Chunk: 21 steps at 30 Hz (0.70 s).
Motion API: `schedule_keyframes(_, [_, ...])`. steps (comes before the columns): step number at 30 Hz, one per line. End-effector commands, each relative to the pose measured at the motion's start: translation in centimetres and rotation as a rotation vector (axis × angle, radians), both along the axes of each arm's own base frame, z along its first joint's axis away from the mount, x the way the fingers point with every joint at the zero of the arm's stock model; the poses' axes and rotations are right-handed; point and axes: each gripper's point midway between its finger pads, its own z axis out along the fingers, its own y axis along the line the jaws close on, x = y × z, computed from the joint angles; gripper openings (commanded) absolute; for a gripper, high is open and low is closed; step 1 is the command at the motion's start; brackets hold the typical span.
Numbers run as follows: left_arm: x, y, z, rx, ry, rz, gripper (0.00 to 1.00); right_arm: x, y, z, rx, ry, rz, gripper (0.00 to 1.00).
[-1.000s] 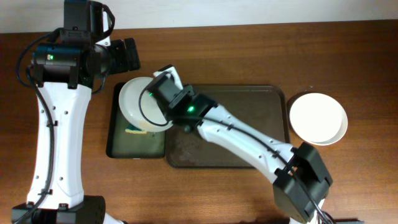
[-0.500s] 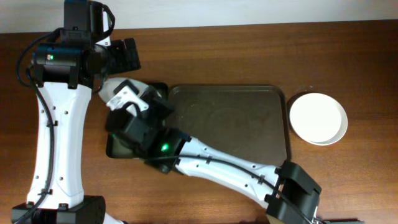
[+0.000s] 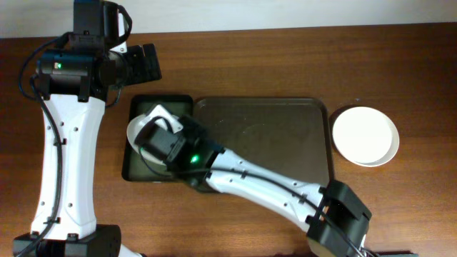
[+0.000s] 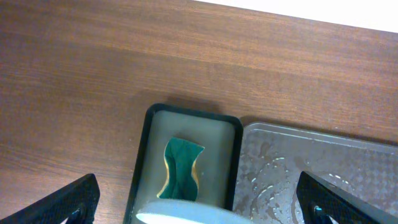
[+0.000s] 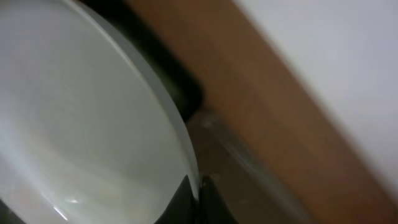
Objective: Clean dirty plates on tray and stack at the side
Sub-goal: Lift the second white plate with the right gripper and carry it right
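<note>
Next, my right gripper releases the white plate on top of the other white plate [image 3: 365,135] next to the large brown tray.
My right gripper [image 5: 198,194] is shut on the rim of a white plate [image 5: 81,124] and holds it tilted over the narrow black tray [image 3: 136,168]. From overhead the plate [image 3: 141,128] is mostly hidden under the right wrist. The large dark brown tray [image 3: 278,135] holds no plate and looks wet. Stacked white plates [image 3: 365,135] sit on the table right of it. My left gripper [image 4: 199,211] is open and empty, high above the black tray [image 4: 149,155], with the held plate's rim [image 4: 186,218] at the bottom edge of its view.
A green and yellow sponge [image 4: 181,169] lies inside the black tray. The brown tray's wet left part [image 4: 311,168] shows in the left wrist view. Wooden table [image 3: 400,207] surrounds both trays.
My right arm swung the plate from above the black tray's top right down and around; the wrist now sits over the black tray's middle. The left arm has not moved.
</note>
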Motion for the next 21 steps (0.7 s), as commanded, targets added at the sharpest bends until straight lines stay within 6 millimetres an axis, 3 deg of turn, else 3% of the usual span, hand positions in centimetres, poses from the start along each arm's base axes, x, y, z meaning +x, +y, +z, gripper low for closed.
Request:
schedule_keyframes(1, [0.1,0.0,-0.3,-0.005,0.006,0.008,0.99,-1.1,0.9,-1.0,0.363,0.409,0.026,0.04])
schedule_keyframes(3, [0.1,0.0,-0.3,-0.005,0.006,0.008,0.99,-0.5,-0.8,-0.5,0.463,0.538,0.021,0.04])
schedule_keyframes(5, [0.1,0.0,-0.3,-0.005,0.006,0.008,0.99,1.0,-4.1,0.2,0.551,0.642,-0.016,0.04])
schedule_keyframes(9, [0.1,0.0,-0.3,-0.005,0.006,0.008,0.99,4.4,-12.7,-0.5,0.614,0.728,-0.22,0.04])
schedule_keyframes(11, [0.1,0.0,-0.3,-0.005,0.006,0.008,0.99,5.5,-18.7,-1.4,0.624,0.766,-0.373,0.04])
schedule_keyframes(13, [0.1,0.0,-0.3,-0.005,0.006,0.008,0.99,5.4,-24.4,-2.1,0.615,0.805,-0.481,0.04])
schedule_keyframes(14, [0.1,0.0,-0.3,-0.005,0.006,0.008,0.99,4.9,-28.5,-2.5,0.615,0.835,-0.559,0.04])
schedule_keyframes(19, [0.1,0.0,-0.3,-0.005,0.006,0.008,0.99,1.4,-43.6,-3.5,0.661,0.869,-0.909,0.05])
schedule_keyframes(20, [0.1,0.0,-0.3,-0.005,0.006,0.008,0.99,-0.2,-48.0,-3.9,0.646,0.851,-1.038,0.04])
schedule_keyframes(21, [0.1,0.0,-0.3,-0.005,0.006,0.008,1.0,-1.1,-50.2,-4.2,0.641,0.837,-1.106,0.04])
